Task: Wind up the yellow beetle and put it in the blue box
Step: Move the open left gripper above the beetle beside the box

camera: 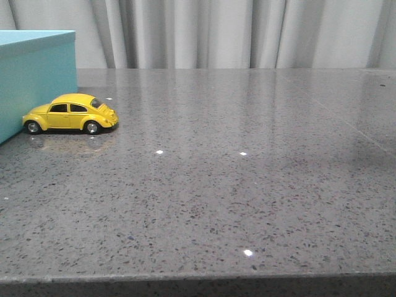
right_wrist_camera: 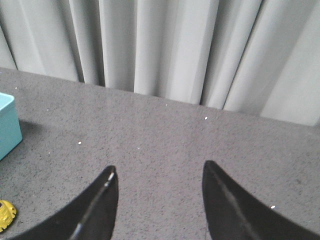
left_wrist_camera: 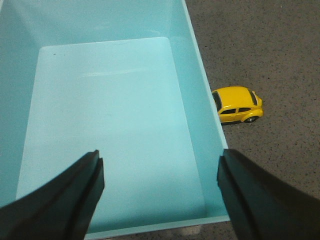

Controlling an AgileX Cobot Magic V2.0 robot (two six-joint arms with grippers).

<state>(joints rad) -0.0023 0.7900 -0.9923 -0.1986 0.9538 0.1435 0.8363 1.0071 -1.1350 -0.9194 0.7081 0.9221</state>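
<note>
The yellow beetle beside the blue box is next for my left gripper, which should go there and close on the beetle's sides at its middle (camera: 73, 115) (left_wrist_camera: 239, 114).
The yellow beetle (camera: 71, 113) stands on its wheels on the grey stone table, close beside the blue box (camera: 34, 77) at the far left. In the left wrist view the box (left_wrist_camera: 200, 100) is open and bare inside, and the beetle (left_wrist_camera: 236, 104) sits just outside its wall. My left gripper (left_wrist_camera: 161, 165) hangs open above the box, nothing between its fingers. My right gripper (right_wrist_camera: 159, 172) is open over bare tabletop, holding nothing; a sliver of the beetle (right_wrist_camera: 6, 215) and a corner of the box (right_wrist_camera: 7, 125) show at that view's edge. Neither gripper shows in the front view.
A grey speckled tabletop (camera: 235, 185) stretches from the front edge back to pale pleated curtains (camera: 247, 31). The box takes up the far left corner.
</note>
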